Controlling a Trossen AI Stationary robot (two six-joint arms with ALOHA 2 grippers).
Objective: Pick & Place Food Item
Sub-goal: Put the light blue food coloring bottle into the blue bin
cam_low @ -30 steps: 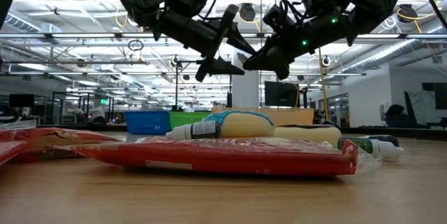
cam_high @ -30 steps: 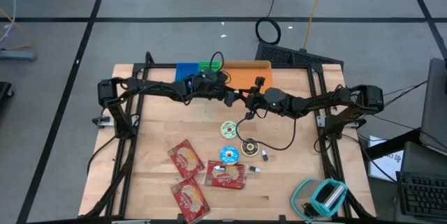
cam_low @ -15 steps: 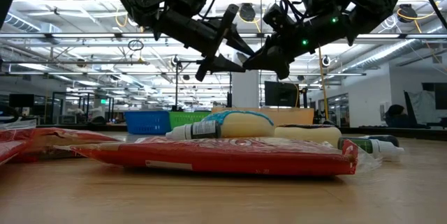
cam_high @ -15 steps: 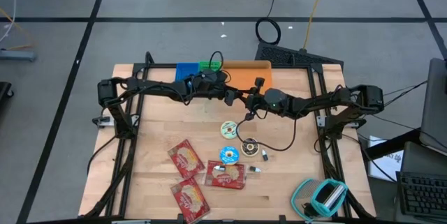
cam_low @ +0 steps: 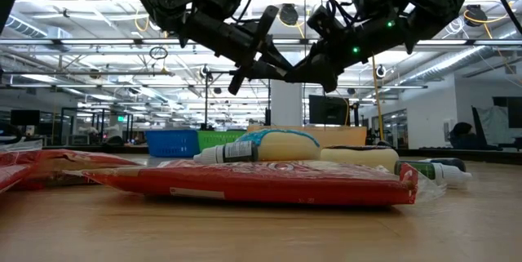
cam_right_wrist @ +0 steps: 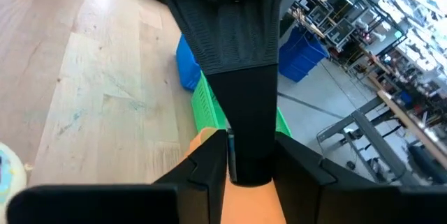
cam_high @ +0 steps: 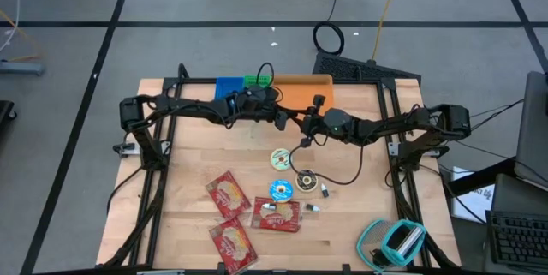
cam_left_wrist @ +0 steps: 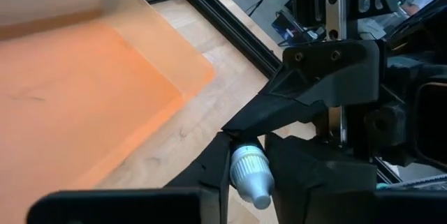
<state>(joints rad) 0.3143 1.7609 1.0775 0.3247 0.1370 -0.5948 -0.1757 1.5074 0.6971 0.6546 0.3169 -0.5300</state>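
Next, I bring the small tube to its place with my left gripper and let go of it in the near half of the blue bin (cam_high: 231, 101).
A small tube with a white ribbed cap (cam_left_wrist: 250, 172) hangs in the air over the table's far middle, between both grippers. My left gripper (cam_high: 289, 119) (cam_low: 273, 64) reaches in from the left and is shut on it. My right gripper (cam_high: 302, 124) (cam_low: 300, 69) meets it tip to tip from the right, fingers close together at the tube's other end. In the right wrist view a left finger (cam_right_wrist: 241, 77) hides the tube. The orange bin (cam_left_wrist: 77, 91) lies just beyond, at the far edge. My left gripper pinches the tube just behind its white cap (cam_left_wrist: 246, 160) between its two fingers, coming in nearly level from the table's left. The tube is lifted clear of the table, and its cap nozzle points back toward my left wrist. My right gripper comes in level from the table's right. Its fingertips (cam_left_wrist: 241, 123) converge on the tube's end away from the cap. The left fingers and the cap hide the place of contact itself.
Blue (cam_high: 228, 88), green (cam_high: 255, 80) and orange (cam_high: 301, 92) bins line the far edge. Red packets (cam_high: 227, 196) (cam_high: 276, 215) (cam_high: 233, 245), toy doughnuts (cam_high: 281, 159) (cam_high: 281, 190) (cam_high: 306, 179) and small tubes (cam_high: 324, 191) lie mid-table. A teal object (cam_high: 392, 241) sits at the near right corner.
My left gripper's fingers, wide apart a second ago, have shut around the tube held up by my right gripper. Neither arm has moved from its place, and the tube has stayed where it was.
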